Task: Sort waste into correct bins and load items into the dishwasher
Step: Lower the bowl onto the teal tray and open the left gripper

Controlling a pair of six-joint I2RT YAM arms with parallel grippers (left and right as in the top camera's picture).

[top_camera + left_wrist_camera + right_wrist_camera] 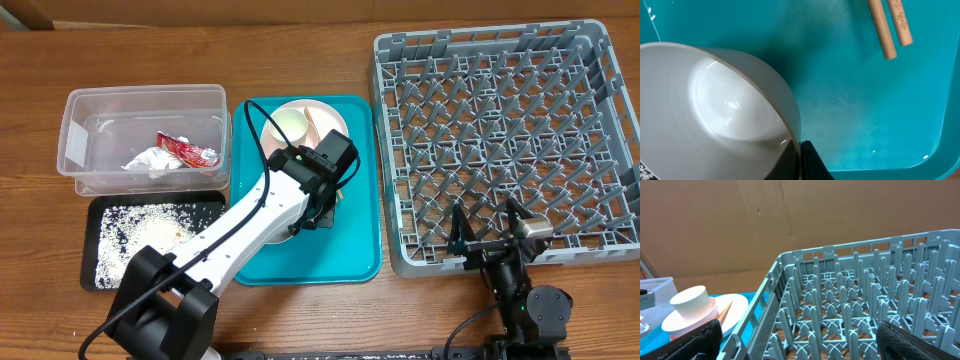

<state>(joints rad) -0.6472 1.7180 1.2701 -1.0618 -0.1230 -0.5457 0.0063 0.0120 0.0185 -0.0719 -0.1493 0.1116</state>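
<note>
My left gripper sets the pale bowl down next on the teal tray (283,210) beside the chopsticks, just in front of the pink plate.
My left gripper (801,152) is shut on the rim of a pale bowl (715,110), one finger inside it and one outside, just above the teal tray (865,100). From overhead, that gripper (318,208) hangs over the tray's middle. Two wooden chopsticks (890,25) lie on the tray nearby. The white cup (291,124) stands on the pink plate (328,118) at the tray's far end. The clear tub (80,130) holds a crumpled napkin (150,160) and a red wrapper (185,150). Rice (130,215) lies in the black tray (92,270). My right gripper (490,235) is open at the front edge of the grey dish rack (500,120).
The rack (865,305) has rows of upright pegs and a raised wall next to the teal tray. In the right wrist view the cup (690,302) and plate (732,310) show left of that wall. Bare wooden table lies in front of the rack and tray.
</note>
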